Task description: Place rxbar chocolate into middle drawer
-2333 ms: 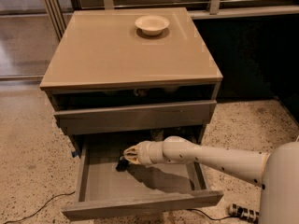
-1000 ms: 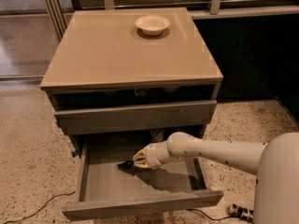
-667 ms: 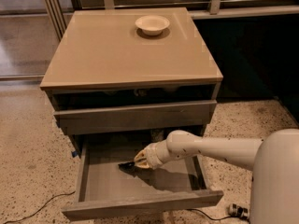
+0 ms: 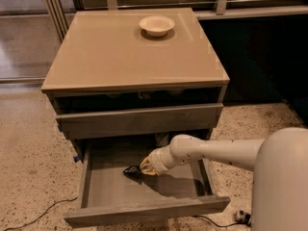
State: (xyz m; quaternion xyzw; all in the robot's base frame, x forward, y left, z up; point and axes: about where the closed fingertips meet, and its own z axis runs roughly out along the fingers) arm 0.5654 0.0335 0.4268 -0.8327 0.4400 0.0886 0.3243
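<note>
Next, I open my gripper and let go of the rxbar chocolate on the grey bottom near the center (image 4: 132, 166) of the open middle drawer.
The middle drawer (image 4: 120, 189) of the tan-topped cabinet is pulled open, and its grey floor shows. My gripper (image 4: 140, 169) reaches down into it from the right, low over the floor near the middle. A small dark shape, the rxbar chocolate (image 4: 130, 171), lies at the gripper's tip on or just above the drawer floor. The gripper partly hides it.
A round cream bowl (image 4: 156, 25) stands on the tan cabinet top (image 4: 125, 57) at the back. The grey drawer front (image 4: 139, 119) above is nearly closed. A cable (image 4: 33, 215) lies on the speckled floor at left, and a plug (image 4: 243, 217) at right.
The arm has shifted slightly right and lower inside the drawer. The dark bar at its tip has stayed in nearly the same spot.
</note>
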